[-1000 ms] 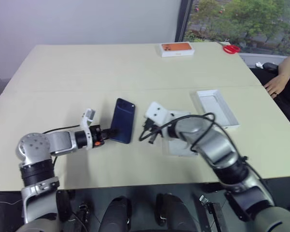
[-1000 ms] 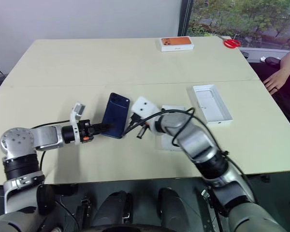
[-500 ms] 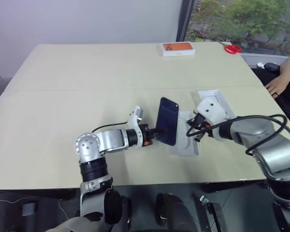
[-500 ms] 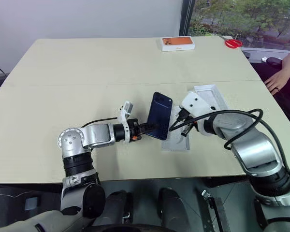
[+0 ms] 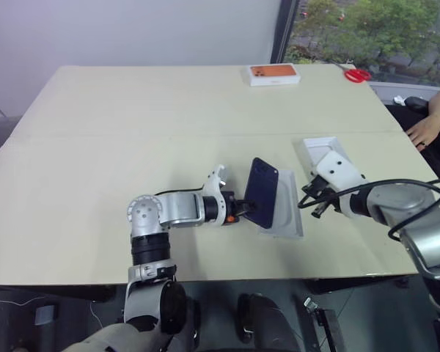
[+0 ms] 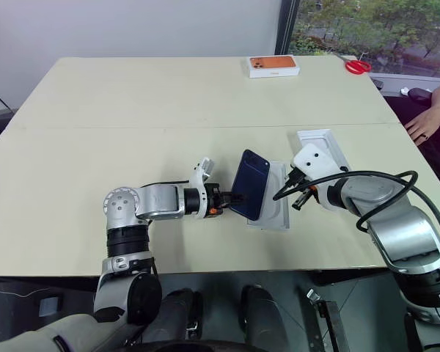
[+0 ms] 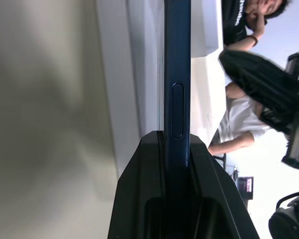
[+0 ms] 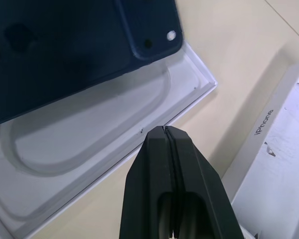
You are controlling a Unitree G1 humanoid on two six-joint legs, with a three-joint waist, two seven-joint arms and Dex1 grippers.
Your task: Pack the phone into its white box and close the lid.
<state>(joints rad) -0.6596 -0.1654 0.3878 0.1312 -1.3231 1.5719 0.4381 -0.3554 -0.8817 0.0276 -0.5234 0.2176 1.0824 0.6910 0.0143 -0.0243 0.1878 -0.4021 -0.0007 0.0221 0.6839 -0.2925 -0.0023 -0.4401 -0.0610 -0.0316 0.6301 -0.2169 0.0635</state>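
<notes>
Next, my left gripper will let go of the dark navy phone it holds tilted over the open white box (image 5: 281, 202) (image 7: 148, 74), so that the phone settles flat in the hollow.
The dark navy phone (image 5: 262, 202) is held tilted on its long edge over the white box (image 5: 288, 217), which lies open on the table with a rounded recess (image 8: 84, 144) inside. My left gripper (image 5: 239, 213) is shut on the phone's near edge (image 7: 177, 74). Just right of the box, my right gripper (image 6: 290, 196) is shut and empty, its fingertips (image 8: 164, 129) above the box's rim. The lid (image 6: 325, 138) lies inside-up behind the right wrist, its side printed "iPhone" (image 8: 284, 164).
At the table's far edge lies a white box with an orange picture (image 5: 273, 73), and red scissors (image 5: 356, 74) lie to its right. A person's hand (image 5: 427, 130) rests at the table's right edge. Bare tabletop (image 5: 132, 132) spreads to the left.
My left gripper carried the phone to the right, from beside the box to over it. My right gripper moved right, off the box to its right side.
</notes>
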